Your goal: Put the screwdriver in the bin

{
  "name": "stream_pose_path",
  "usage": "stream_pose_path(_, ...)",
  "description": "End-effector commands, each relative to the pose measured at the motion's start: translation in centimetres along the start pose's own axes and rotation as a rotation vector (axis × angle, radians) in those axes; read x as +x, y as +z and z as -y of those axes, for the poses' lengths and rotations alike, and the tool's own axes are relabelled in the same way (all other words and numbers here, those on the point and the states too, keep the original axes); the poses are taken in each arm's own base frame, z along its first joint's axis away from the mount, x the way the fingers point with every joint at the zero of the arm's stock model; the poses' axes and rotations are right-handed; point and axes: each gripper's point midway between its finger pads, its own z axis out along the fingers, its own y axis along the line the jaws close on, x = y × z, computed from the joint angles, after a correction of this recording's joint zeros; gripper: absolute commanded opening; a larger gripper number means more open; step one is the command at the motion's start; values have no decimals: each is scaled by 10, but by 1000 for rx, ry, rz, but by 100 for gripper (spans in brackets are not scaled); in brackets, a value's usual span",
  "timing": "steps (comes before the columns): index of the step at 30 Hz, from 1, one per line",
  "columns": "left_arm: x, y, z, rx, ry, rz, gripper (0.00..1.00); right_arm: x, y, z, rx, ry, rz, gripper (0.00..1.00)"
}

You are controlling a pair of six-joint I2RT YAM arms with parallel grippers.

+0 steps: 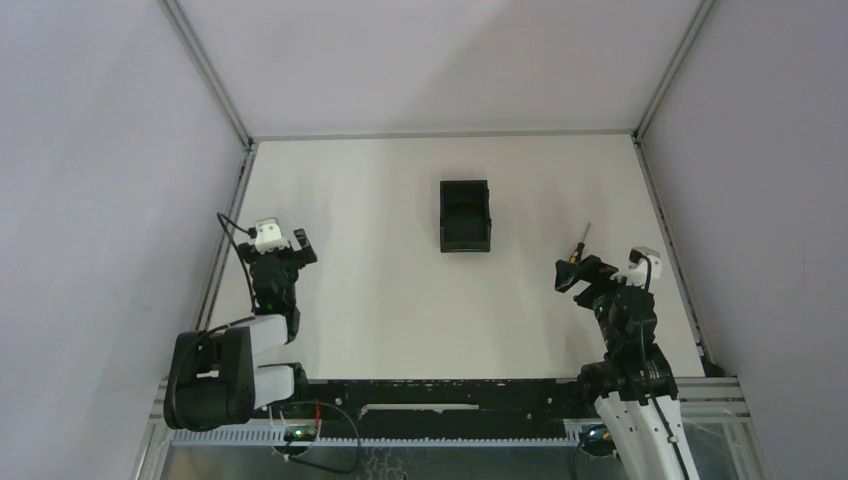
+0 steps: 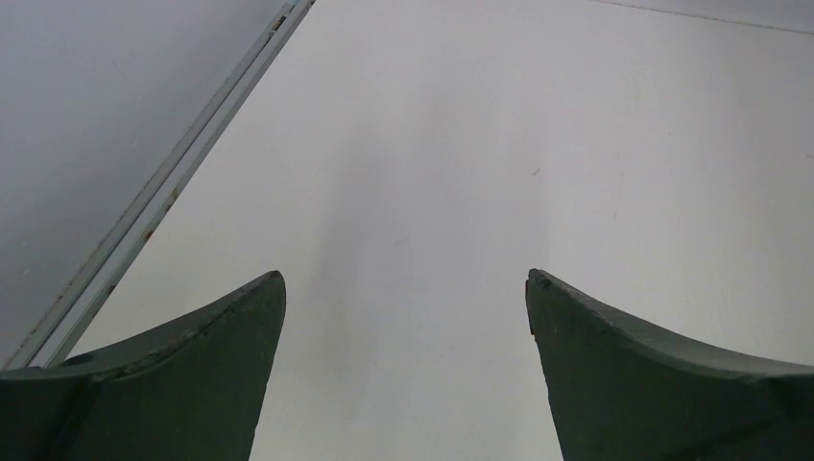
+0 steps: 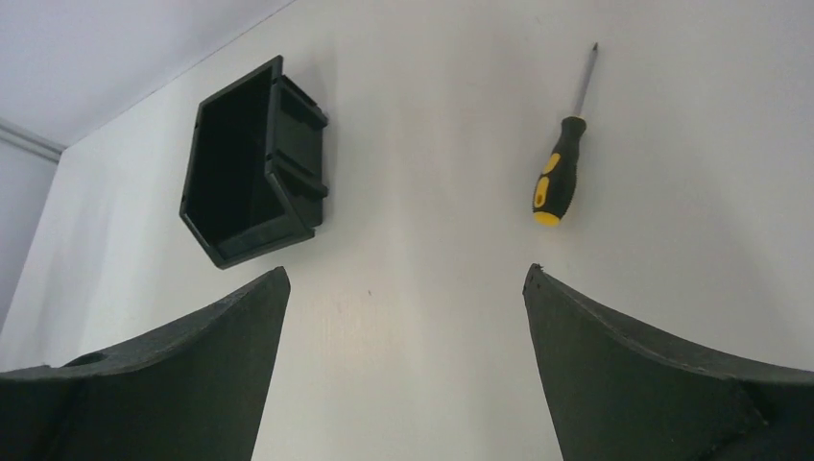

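My right gripper should next move to the front of the screwdriver's handle (image 1: pixel 580 246) (image 3: pixel 568 142), near the metal rod, and grab it there.
The screwdriver (image 1: pixel 579 246), thin metal shaft and black-and-yellow handle, lies flat on the white table at the right, tip pointing away from me. In the right wrist view the screwdriver (image 3: pixel 560 176) lies ahead and to the right of the fingers. The black bin (image 1: pixel 465 215) stands at the table's middle back, and in the right wrist view the bin (image 3: pixel 251 163) is ahead on the left, nothing visible inside. My right gripper (image 1: pixel 582 271) (image 3: pixel 403 279) is open and empty, just short of the screwdriver's handle. My left gripper (image 1: pixel 290 248) (image 2: pixel 405 279) is open and empty over bare table at the left.
White walls enclose the table on the left, the back and the right. A metal rail (image 2: pixel 163 192) runs along the table's left edge beside my left gripper. Another rail (image 1: pixel 668 240) runs along the right edge, close to the screwdriver.
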Motion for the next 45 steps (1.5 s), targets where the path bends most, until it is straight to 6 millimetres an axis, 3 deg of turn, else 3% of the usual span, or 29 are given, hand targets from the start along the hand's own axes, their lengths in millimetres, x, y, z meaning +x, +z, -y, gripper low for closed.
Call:
stream_pose_path(1, -33, 11, 5, 7, -2, 89, 100, -16, 1, 6, 60, 4, 54, 100)
stream_pose_path(4, -33, 11, 5, 7, -2, 89, 100, -41, 1, 1, 76, 5, 113, 100)
stream_pose_path(10, -33, 11, 4, 6, -1, 89, 100, -105, 7, -39, -1, -91, 199, 99)
stream_pose_path(14, -32, 11, 5, 7, -2, 89, 100, -140, 33, -48, 88, -88, 90, 99)
stream_pose_path(15, -33, 11, 5, 6, -2, 90, 100, -145, 42, -48, 104, -71, 36, 100)
stream_pose_path(17, -33, 11, 5, 6, -2, 90, 100, -137, 68, -31, 167, -32, -113, 100)
stream_pose_path(18, -32, 11, 4, 6, -1, 88, 100, -141, 79, -35, 146, -9, -176, 100)
stream_pose_path(22, -33, 11, 5, 7, -2, 89, 100, -108, 123, 4, 259, 14, -459, 100)
stream_pose_path(27, -33, 11, 5, 7, -2, 90, 100, -41, 160, 62, 430, -4, -686, 96)
stream_pose_path(31, -33, 11, 5, 6, -2, 89, 100, 12, 172, 90, 495, -17, -840, 85)
stream_pose_path(36, -33, 11, 5, 7, -2, 89, 100, 45, 174, 106, 556, -76, -909, 76)
stream_pose_path(38, -33, 11, 5, 6, -2, 89, 100, 54, 175, 110, 564, -92, -933, 67)
stream_pose_path(41, -33, 11, 5, 6, -2, 89, 100, 60, 174, 112, 564, -100, -956, 39)
stream_pose_path(43, -33, 11, 5, 6, -2, 89, 100, 55, 173, 109, 556, -108, -949, 25)
stream_pose_path(45, -33, 11, 5, 6, -2, 89, 100, 41, 172, 102, 543, -120, -929, 3)
